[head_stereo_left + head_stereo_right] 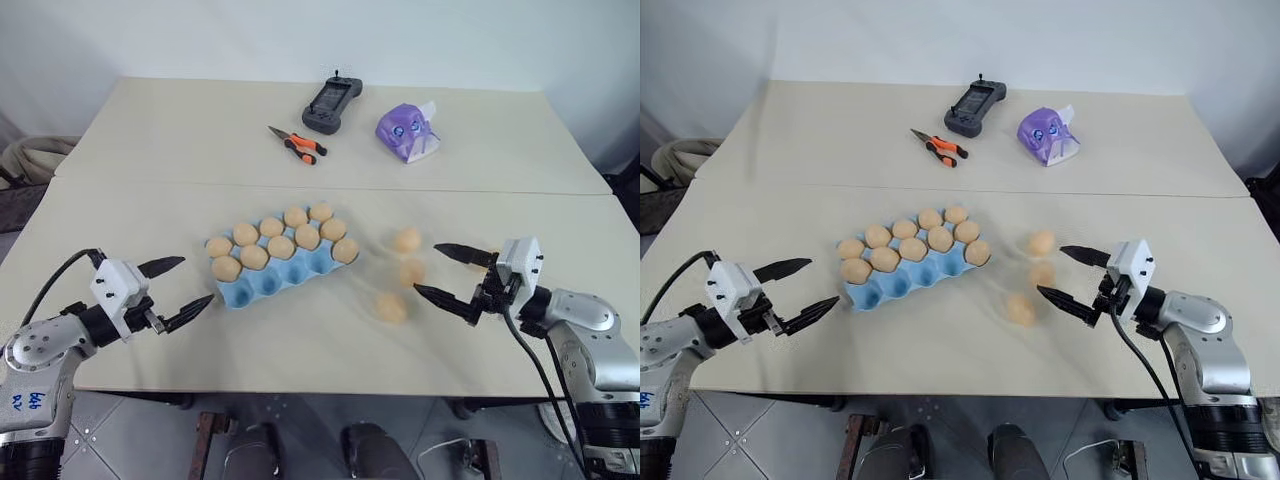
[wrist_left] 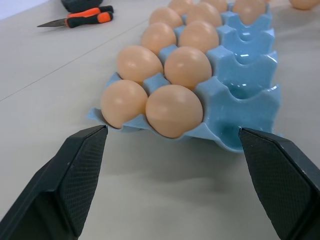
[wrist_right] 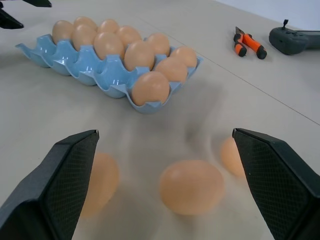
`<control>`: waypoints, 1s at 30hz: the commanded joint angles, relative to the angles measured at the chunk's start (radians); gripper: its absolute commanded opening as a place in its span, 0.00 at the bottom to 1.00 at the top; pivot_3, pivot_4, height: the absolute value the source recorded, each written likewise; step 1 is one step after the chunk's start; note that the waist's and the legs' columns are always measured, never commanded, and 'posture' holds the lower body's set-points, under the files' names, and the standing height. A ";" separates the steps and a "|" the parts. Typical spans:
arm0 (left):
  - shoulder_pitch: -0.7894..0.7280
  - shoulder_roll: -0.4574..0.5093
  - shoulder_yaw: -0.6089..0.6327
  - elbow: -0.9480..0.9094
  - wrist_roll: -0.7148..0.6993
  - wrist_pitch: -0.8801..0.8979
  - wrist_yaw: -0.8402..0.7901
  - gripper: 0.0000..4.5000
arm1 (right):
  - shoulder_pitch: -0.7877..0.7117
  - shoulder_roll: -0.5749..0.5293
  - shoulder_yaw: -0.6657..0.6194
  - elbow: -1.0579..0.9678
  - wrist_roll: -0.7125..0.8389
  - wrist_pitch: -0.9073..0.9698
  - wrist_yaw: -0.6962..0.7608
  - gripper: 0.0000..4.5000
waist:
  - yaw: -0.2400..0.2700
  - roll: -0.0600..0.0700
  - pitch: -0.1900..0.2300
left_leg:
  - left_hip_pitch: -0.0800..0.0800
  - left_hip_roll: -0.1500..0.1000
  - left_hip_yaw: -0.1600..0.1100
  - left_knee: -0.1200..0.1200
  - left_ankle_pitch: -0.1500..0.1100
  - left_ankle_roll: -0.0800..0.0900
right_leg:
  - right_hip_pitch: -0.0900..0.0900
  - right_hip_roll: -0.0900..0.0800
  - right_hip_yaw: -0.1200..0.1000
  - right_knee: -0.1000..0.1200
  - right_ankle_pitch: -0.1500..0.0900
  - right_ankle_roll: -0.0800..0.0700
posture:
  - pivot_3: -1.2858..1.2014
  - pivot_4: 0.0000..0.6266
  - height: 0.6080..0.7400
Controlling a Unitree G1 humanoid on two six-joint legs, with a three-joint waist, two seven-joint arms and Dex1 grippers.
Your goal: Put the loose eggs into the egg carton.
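Observation:
My right gripper will close on the sides of the loose egg (image 1: 484, 261) that is farthest from the egg carton, half hidden behind my right gripper's far finger.
The light blue egg carton (image 1: 262, 288) lies at the table's middle. Several tan eggs fill its two far rows, and its near row of cups stands bare but for one egg at its right end. Three loose eggs (image 1: 406, 240) (image 1: 412, 272) (image 1: 391, 308) rest on the table just right of the carton; they look blurred. My right gripper (image 1: 426, 268) hangs open beside them, pointing left at the middle egg (image 3: 192, 186), with nothing between its fingers. My left gripper (image 1: 197, 281) is open at the carton's left end (image 2: 250, 75), a short way off and holding nothing.
At the back of the table lie orange-handled pliers (image 1: 297, 145), a black controller (image 1: 332, 104) and a purple pack (image 1: 407, 132). A seam crosses the table behind the carton. The table's front edge runs close below both grippers.

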 commanded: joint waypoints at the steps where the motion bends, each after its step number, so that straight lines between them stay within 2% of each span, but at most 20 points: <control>1: -0.005 0.001 -0.011 -0.075 0.001 0.015 0.024 0.99 | 0.029 -0.011 -0.053 -0.042 0.020 -0.013 -0.017 1.00 | 0.000 0.000 0.000 | 0.000 0.000 0.000 0.000 0.000 0.000 | 0.000 0.000 0.000 0.000 0.000 0.000 | 0.52 0.24 1.00; 6: 0.004 -0.017 -0.061 -0.150 -0.042 0.036 -0.014 0.99 | 0.109 -0.018 -0.142 -0.065 0.013 -0.032 -0.082 1.00 | 0.006 0.000 0.000 | 0.000 -0.001 -0.001 0.000 0.000 0.000 | 0.001 0.000 -0.001 -0.001 0.000 0.000 | 0.52 0.24 1.00; 14: -0.102 -0.038 -0.197 -0.121 -0.019 0.033 -0.074 0.99 | 0.381 -0.001 -0.405 -0.123 0.042 -0.025 -0.175 1.00 | 0.027 0.000 0.000 | 0.001 -0.003 -0.002 0.000 0.000 0.000 | 0.003 0.001 -0.001 -0.002 0.000 0.000 | 0.52 0.24 1.00; 19: -0.115 -0.037 -0.228 -0.093 -0.038 0.019 -0.139 0.99 | 0.478 0.072 -0.426 -0.099 0.019 -0.075 -0.227 1.00 | 0.020 0.000 0.000 | 0.002 -0.004 -0.001 -0.001 -0.001 0.001 | 0.004 0.001 -0.001 -0.002 0.000 0.000 | 0.52 0.24 1.00; 23: -0.133 -0.035 -0.222 -0.089 -0.059 0.025 -0.165 0.99 | 0.447 0.095 -0.373 -0.073 -0.012 -0.056 -0.278 1.00 | 0.006 0.001 -0.001 | 0.003 -0.004 -0.001 -0.001 -0.001 0.000 | 0.004 0.001 -0.001 0.000 0.000 0.000 | 0.52 0.24 1.00; 30: -0.131 -0.036 -0.217 -0.102 -0.065 0.026 -0.171 0.99 | 0.206 0.047 -0.264 0.079 -0.092 -0.017 -0.332 1.00 | -0.003 0.001 -0.001 | 0.004 -0.004 -0.001 0.000 0.000 0.002 | 0.004 0.001 0.000 0.001 0.001 0.001 | 0.52 0.24 1.00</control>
